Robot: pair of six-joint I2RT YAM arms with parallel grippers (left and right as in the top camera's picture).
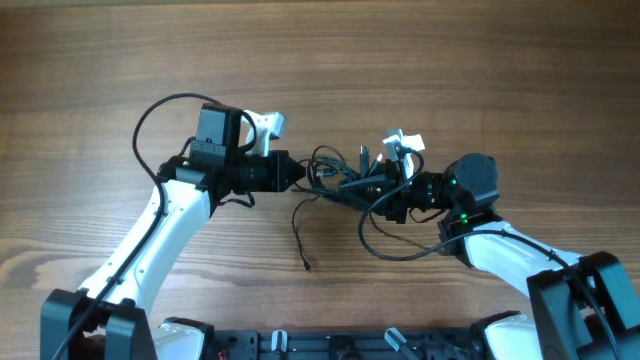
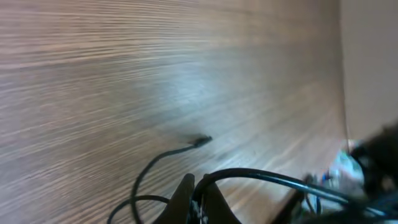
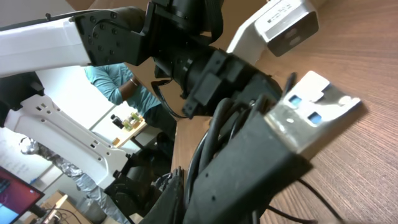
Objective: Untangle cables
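The USB plug is pinned with the knot's cables by my right gripper, so that gripper should open, let my left gripper lift the knot, then take the cable loop (image 1: pixel 325 164).
The cables (image 1: pixel 330 172) are thin black wires bunched in a knot mid-table between my two grippers. One loose end (image 1: pixel 305 262) trails toward the table's front. My left gripper (image 1: pixel 297 173) meets the knot from the left. In the left wrist view this left gripper (image 2: pixel 200 196) is shut on a black cable (image 2: pixel 267 177) that arcs off to the right, and a plug end (image 2: pixel 202 140) lies on the wood beyond it. My right gripper (image 1: pixel 372 186) holds the knot's right side. In the right wrist view the right gripper (image 3: pixel 208 186) is shut on wires and a black USB plug (image 3: pixel 311 109).
The wooden table (image 1: pixel 500 60) extends on all sides of the knot. The arms' own thicker black cables (image 1: pixel 400 250) loop beside the right gripper. The left arm (image 3: pixel 124 31) and its white camera mount (image 3: pixel 283 22) stand close in front of the right gripper.
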